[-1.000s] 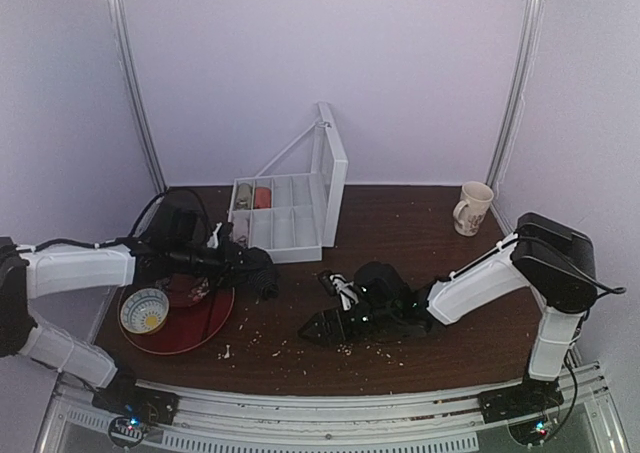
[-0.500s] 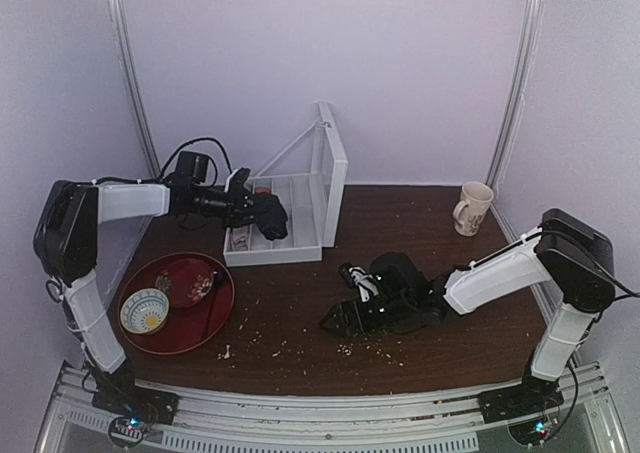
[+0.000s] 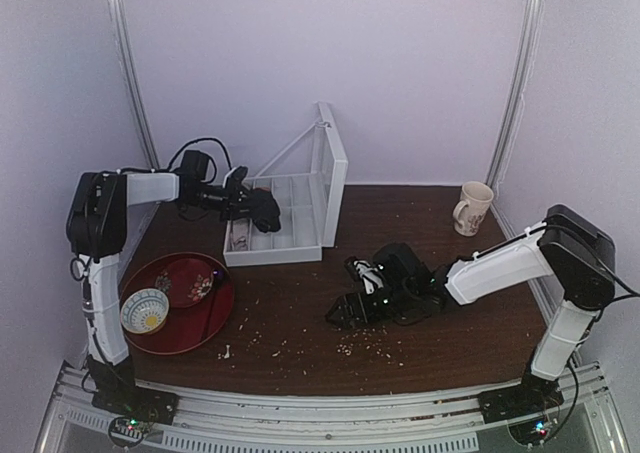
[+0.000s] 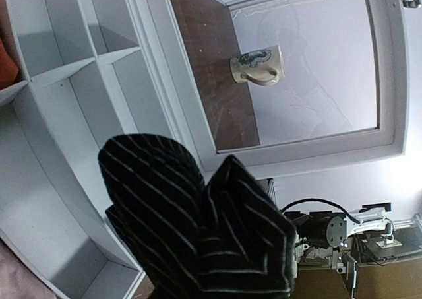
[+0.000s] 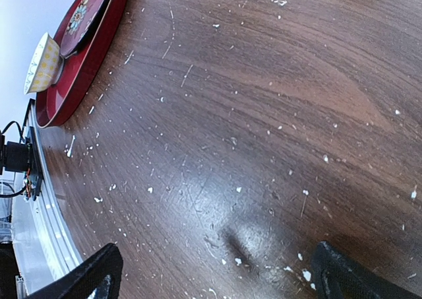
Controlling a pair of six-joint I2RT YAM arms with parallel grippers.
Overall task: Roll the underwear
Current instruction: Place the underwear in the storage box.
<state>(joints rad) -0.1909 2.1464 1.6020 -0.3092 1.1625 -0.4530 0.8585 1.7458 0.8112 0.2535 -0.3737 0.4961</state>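
Note:
Next, I let go of the underwear with my left gripper in the white box's empty front compartment (image 3: 260, 236) (image 4: 64, 228), next to the mauve cloth.
The underwear (image 3: 267, 213) is a bunched bundle of black pinstriped fabric held in my left gripper (image 3: 254, 207) above the back left compartments of the white divider box (image 3: 292, 235). In the left wrist view the underwear (image 4: 198, 226) fills the lower middle and hides the fingers; the box's compartments (image 4: 59, 114) lie behind it. My right gripper (image 3: 343, 315) is open and empty, low over the bare table near the middle. In the right wrist view the right gripper (image 5: 224, 279) shows only two dark fingertips (image 5: 99, 272) set wide apart.
The box's lid (image 3: 333, 173) stands open on its right side. A red tray (image 3: 215, 311) with a patterned bowl (image 3: 145, 310) lies at the front left. A mug (image 3: 474, 207) stands at the back right. White crumbs dot the brown table (image 3: 290, 343).
My left arm has swung from above the red tray back to the divider box, carrying the underwear. My right gripper has drawn a little to the right.

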